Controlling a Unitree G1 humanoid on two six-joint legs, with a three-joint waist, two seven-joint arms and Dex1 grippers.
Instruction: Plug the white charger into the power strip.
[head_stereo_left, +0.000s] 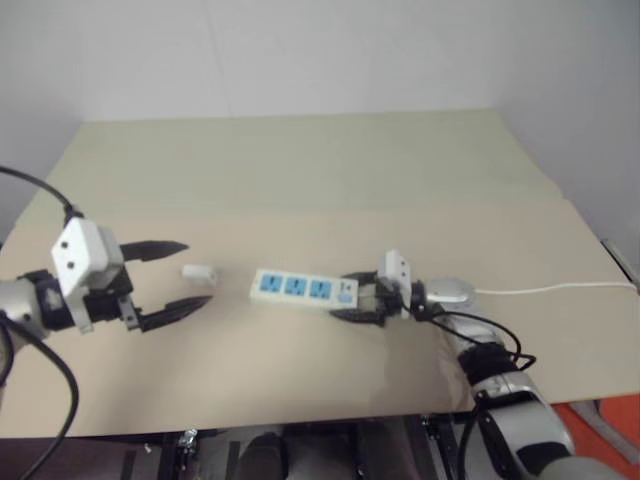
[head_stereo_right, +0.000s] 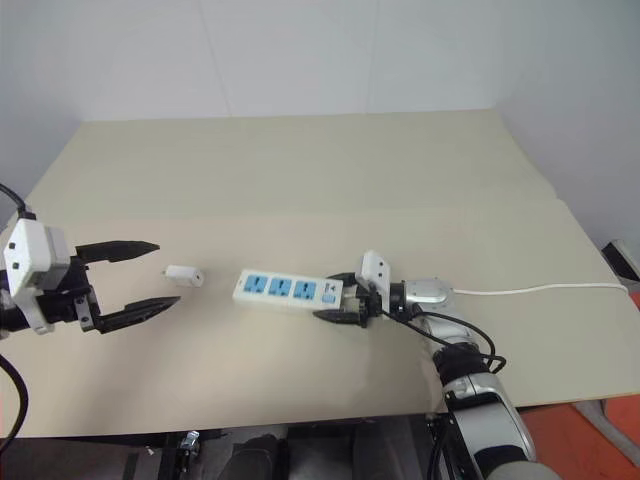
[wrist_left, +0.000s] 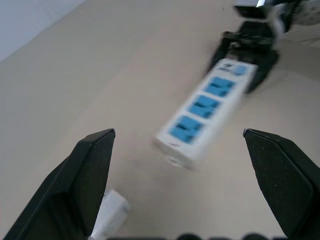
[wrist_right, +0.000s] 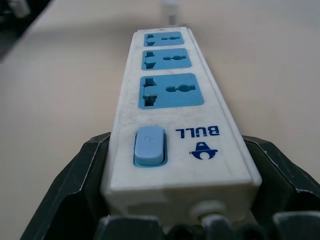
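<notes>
The robot's left gripper will next close on the long sides of the white charger (head_stereo_left: 199, 272) (wrist_left: 111, 214), which lies near the loose end of the power strip.
The power strip (head_stereo_left: 300, 288), a white bar with three blue sockets, lies flat near the middle of the table. My right gripper (head_stereo_left: 345, 296) is shut on its switch end, one black finger (wrist_right: 82, 175) pressed against each long side. The small white charger (head_stereo_left: 200, 271) lies on the table a little left of the strip's free end. My left gripper (head_stereo_left: 197, 272) hovers further left with its jaws wide open and nothing between them, its tips pointing at the charger. In the left wrist view the charger (wrist_left: 112, 212) sits beside one finger (wrist_left: 92, 170), with the strip (wrist_left: 205, 112) beyond.
The strip's thin white cord (head_stereo_left: 555, 290) runs right across the beige table (head_stereo_left: 300, 180) to its right edge. A white wall stands behind the table. The front edge is close under both arms.
</notes>
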